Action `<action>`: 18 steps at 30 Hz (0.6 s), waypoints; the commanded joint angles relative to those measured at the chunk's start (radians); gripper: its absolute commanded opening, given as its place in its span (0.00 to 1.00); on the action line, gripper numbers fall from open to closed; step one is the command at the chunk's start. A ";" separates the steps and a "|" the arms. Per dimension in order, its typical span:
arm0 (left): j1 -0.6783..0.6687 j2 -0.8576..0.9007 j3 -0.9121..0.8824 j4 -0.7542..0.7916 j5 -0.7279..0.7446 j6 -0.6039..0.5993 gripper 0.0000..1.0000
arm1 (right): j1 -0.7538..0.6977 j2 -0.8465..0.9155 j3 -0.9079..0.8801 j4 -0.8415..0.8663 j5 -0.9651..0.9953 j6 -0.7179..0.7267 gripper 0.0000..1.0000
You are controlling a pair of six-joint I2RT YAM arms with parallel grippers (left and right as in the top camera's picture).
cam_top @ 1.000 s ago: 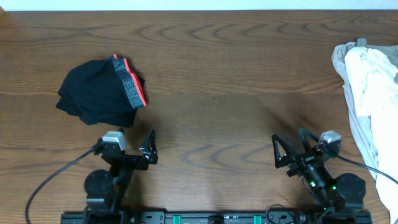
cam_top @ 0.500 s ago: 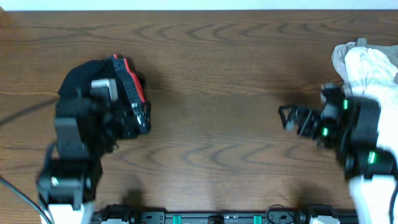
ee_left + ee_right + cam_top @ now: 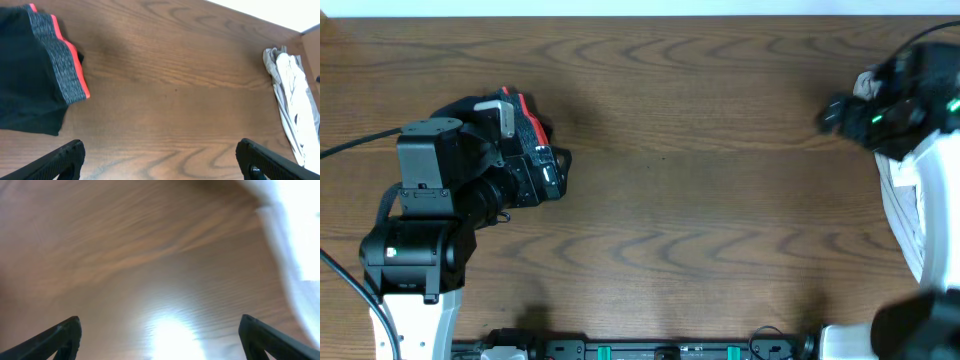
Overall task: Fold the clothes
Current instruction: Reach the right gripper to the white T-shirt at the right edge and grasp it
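Note:
The pile of white and grey clothes is next for my right gripper, which should move there and close on the white garment point(image 3: 904, 171) lying on top.
A black garment with a grey and red waistband point(image 3: 525, 122) lies crumpled at the left of the wooden table; it also shows in the left wrist view point(image 3: 30, 70). My left gripper point(image 3: 556, 172) is open and empty, raised over the garment's right edge. A pile of white and grey clothes point(image 3: 910, 200) lies at the right edge; it also shows in the left wrist view point(image 3: 292, 95) and blurred in the right wrist view point(image 3: 295, 235). My right gripper point(image 3: 835, 110) is open and empty, raised beside the pile's upper left.
The wooden table point(image 3: 700, 200) spreads between the two garments. The pale wall edge point(image 3: 640, 8) runs along the back. The arm bases sit at the front edge point(image 3: 660, 350).
Both arms have lifted from the front of the table. The left one moved over the black garment. The right one swung to the far right by the white pile.

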 commanded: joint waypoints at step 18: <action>-0.003 0.002 0.014 -0.011 0.014 0.022 0.98 | -0.293 0.492 0.235 0.079 0.205 0.116 0.63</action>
